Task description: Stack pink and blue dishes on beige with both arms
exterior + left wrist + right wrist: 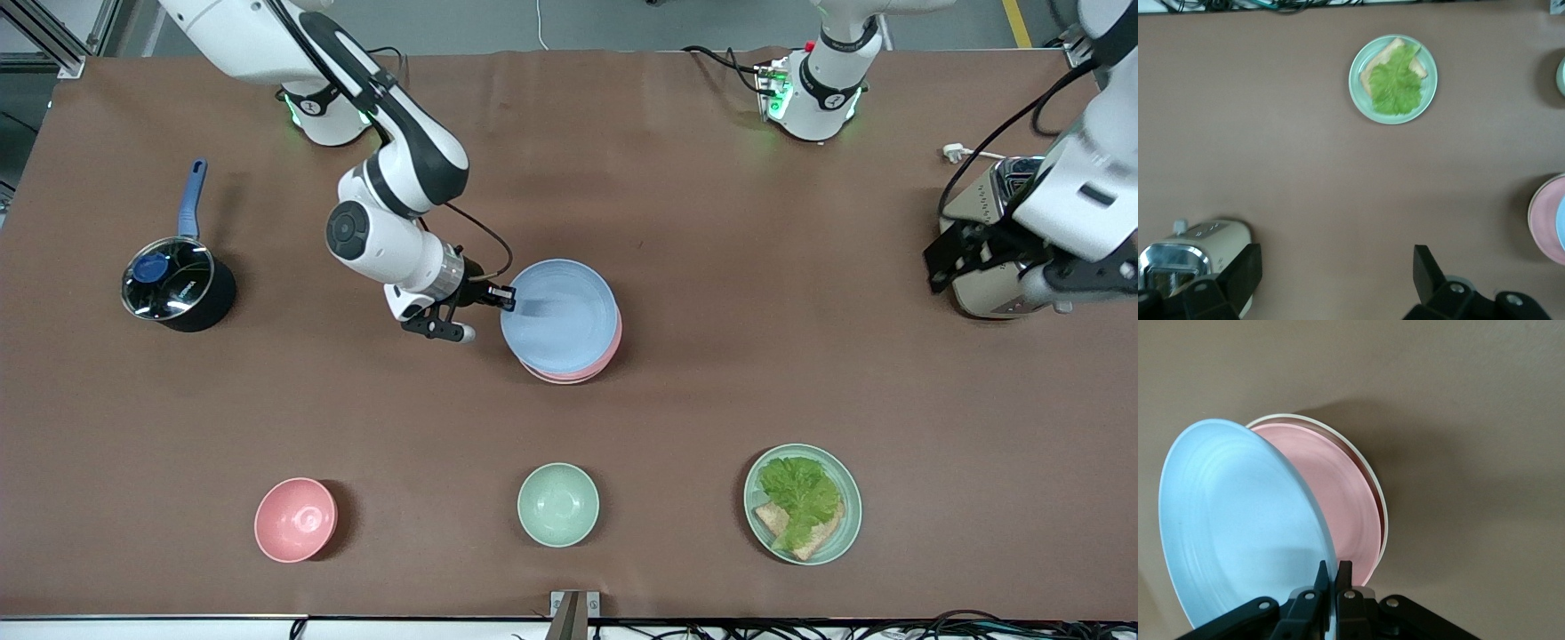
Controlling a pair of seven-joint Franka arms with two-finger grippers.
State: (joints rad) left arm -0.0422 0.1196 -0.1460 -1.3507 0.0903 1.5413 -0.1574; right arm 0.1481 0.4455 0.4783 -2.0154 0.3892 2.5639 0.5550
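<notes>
The robot's right gripper will set the light blue plate down squarely on the pale pink plate (566,327) (1291,520), as the top of the stack. The blue plate is tilted just above it now.
My right gripper (507,300) (1336,568) is shut on the rim of the light blue plate (558,316) (1238,520). It holds the plate tilted just above the pale pink plate (597,360) (1338,500) at the table's middle. The pink plate lies on the beige plate (1365,463), of which only a thin cream rim shows. My left gripper (956,258) (1337,273) stands open in the air over the toaster at the left arm's end of the table, nothing between its fingers. An edge of the pink plate (1546,217) also shows in the left wrist view.
A mint-green plate with lettuce and bread (803,503) (1393,79), a mint-green bowl (557,504) and a small pink bowl (295,519) stand along the near edge. A black pot with a blue handle (178,280) sits toward the right arm's end. A cream toaster (991,240) (1195,250) is beneath my left gripper.
</notes>
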